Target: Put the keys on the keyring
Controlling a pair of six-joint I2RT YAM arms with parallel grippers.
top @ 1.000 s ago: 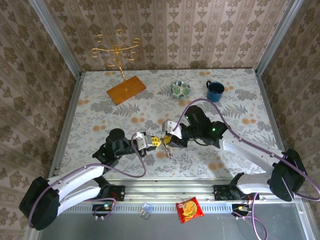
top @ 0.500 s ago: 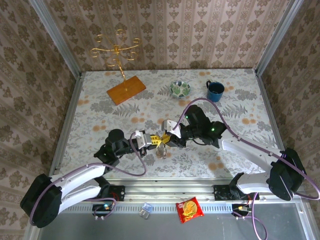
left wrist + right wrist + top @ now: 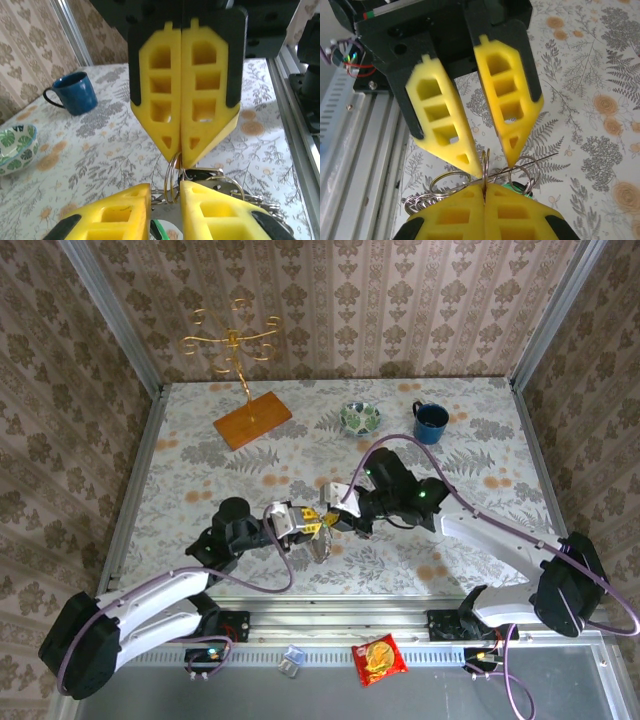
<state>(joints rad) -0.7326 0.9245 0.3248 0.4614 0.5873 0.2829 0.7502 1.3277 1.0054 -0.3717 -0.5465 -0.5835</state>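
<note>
My right gripper is closed on the keyring's lower part, so my left gripper needs to take the keyring. That will free my right gripper to grip a key (image 3: 201, 174) beside it.
The keyring (image 3: 485, 165), a thin double metal loop, stands on edge with my right gripper (image 3: 485, 186) shut on its lower part. My left gripper (image 3: 495, 167) is open, one yellow tip on each side of the loop. In the left wrist view the keyring (image 3: 172, 175) stands in the gap of my left gripper (image 3: 165, 187), with the right gripper (image 3: 181, 157) shut above it. A bunch of keys and smaller rings (image 3: 420, 200) with a green tag (image 3: 520, 187) hangs under the loop. From above, both grippers (image 3: 318, 520) (image 3: 333, 518) meet mid-table, the keys (image 3: 322, 545) dangling below.
A blue mug (image 3: 431, 421) and a patterned bowl (image 3: 360, 418) stand at the back. A gold wire stand on a wooden base (image 3: 252, 420) is at the back left. A snack packet (image 3: 378, 658) lies on the front ledge beyond the metal rail (image 3: 330, 625).
My right gripper has shifted a little left toward the left gripper, and the hanging bunch of keys has swung left with it. The left arm has hardly moved.
</note>
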